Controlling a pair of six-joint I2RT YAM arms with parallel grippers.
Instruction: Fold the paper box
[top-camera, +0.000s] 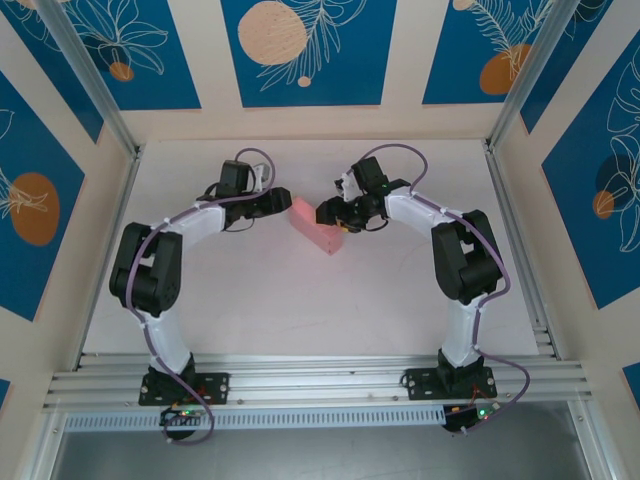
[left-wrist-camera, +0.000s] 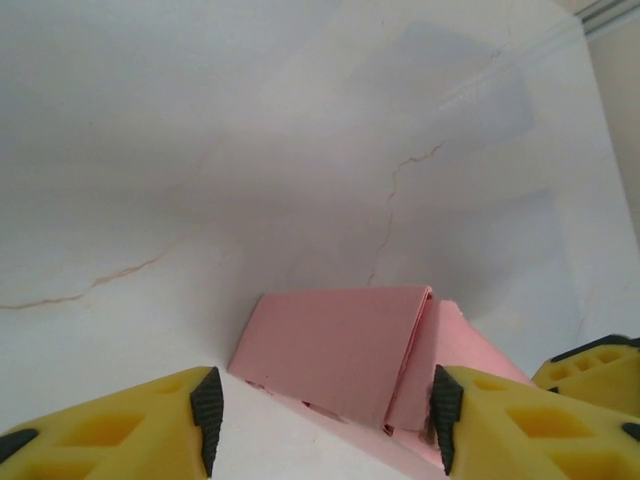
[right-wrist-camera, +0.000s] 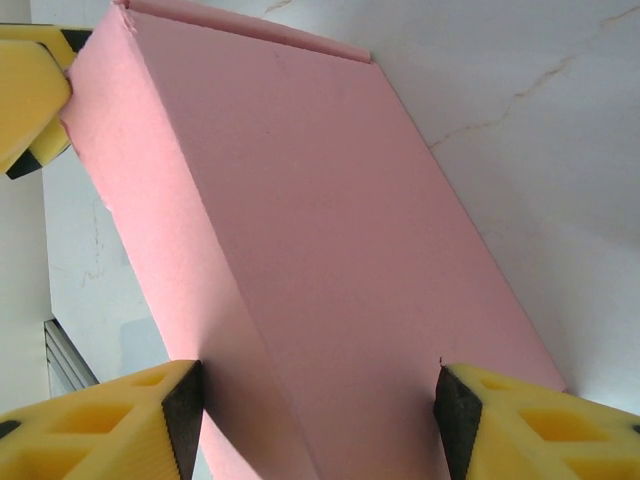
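Note:
The paper box stands slanted on its narrow side, so next my left gripper opens and regrips the box's end (left-wrist-camera: 330, 340) to help lay it flat first.
The paper box (top-camera: 314, 229) is a small pink closed rectangular box lying at an angle mid-table between both arms. My right gripper (top-camera: 334, 214) straddles its near end, and in the right wrist view both pads press the box's (right-wrist-camera: 330, 250) sides, so my right gripper (right-wrist-camera: 315, 415) is shut on it. My left gripper (top-camera: 284, 203) is at the other end. In the left wrist view the end flap of the box (left-wrist-camera: 335, 345) lies between the jaws of my left gripper (left-wrist-camera: 325, 425). Its right pad (left-wrist-camera: 445, 430) touches the pink card, while its left pad (left-wrist-camera: 207, 415) stands clear.
The white tabletop (top-camera: 300, 310) is bare around the box. Aluminium rails (top-camera: 320, 385) run along the near edge, and blue patterned walls enclose the other sides. A yellow finger of the other arm (left-wrist-camera: 600, 370) shows at the right edge of the left wrist view.

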